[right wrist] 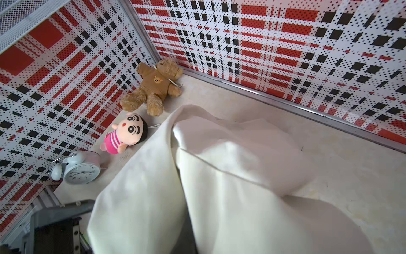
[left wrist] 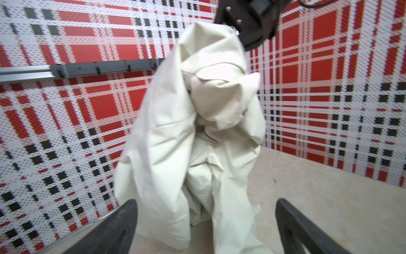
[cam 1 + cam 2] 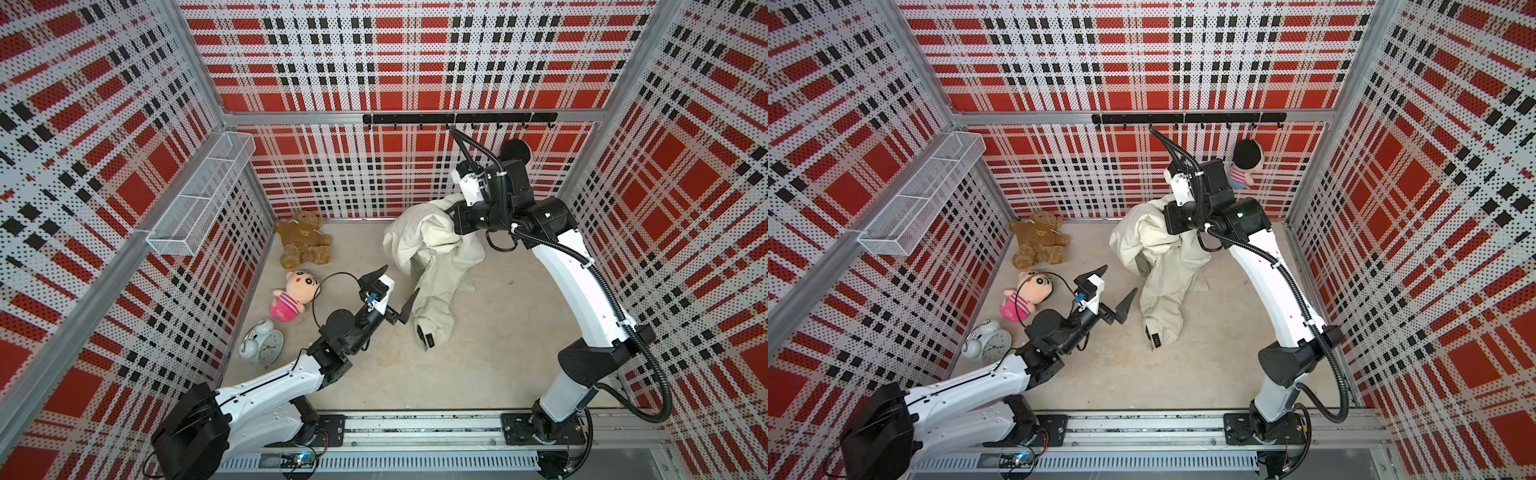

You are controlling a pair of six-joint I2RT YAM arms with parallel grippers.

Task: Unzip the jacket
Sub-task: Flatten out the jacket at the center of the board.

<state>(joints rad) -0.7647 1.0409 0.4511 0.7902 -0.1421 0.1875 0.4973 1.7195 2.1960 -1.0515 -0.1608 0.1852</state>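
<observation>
The zipper is hidden in the bunched folds, so next my left gripper grabs the jacket's upper side (image 3: 396, 238), and then my right gripper needs to grab the trailing part, to spread the jacket out.
The cream jacket (image 3: 419, 245) (image 3: 1142, 241) hangs bunched above the table, and its lower part trails down to a black tag (image 3: 428, 338). My right gripper (image 3: 451, 208) (image 3: 1163, 212) is shut on the top of the fabric and holds it up; the cloth hides its fingers in the right wrist view, where the jacket (image 1: 230, 187) fills the lower middle. My left gripper (image 3: 399, 286) (image 3: 1119, 282) is open, well above the table beside the hanging jacket, with nothing between its fingers. In the left wrist view the jacket (image 2: 175, 143) hangs just beyond that gripper (image 2: 205, 209). The zipper is hidden in the folds.
A brown teddy bear (image 3: 305, 245), a pink doll (image 3: 293, 293) and a white alarm clock (image 3: 262, 343) lie along the left wall. A wire basket (image 3: 199, 199) is mounted on that wall. A black hook rail (image 3: 457, 118) runs across the back wall, with a small doll (image 3: 1246, 166) hanging below it.
</observation>
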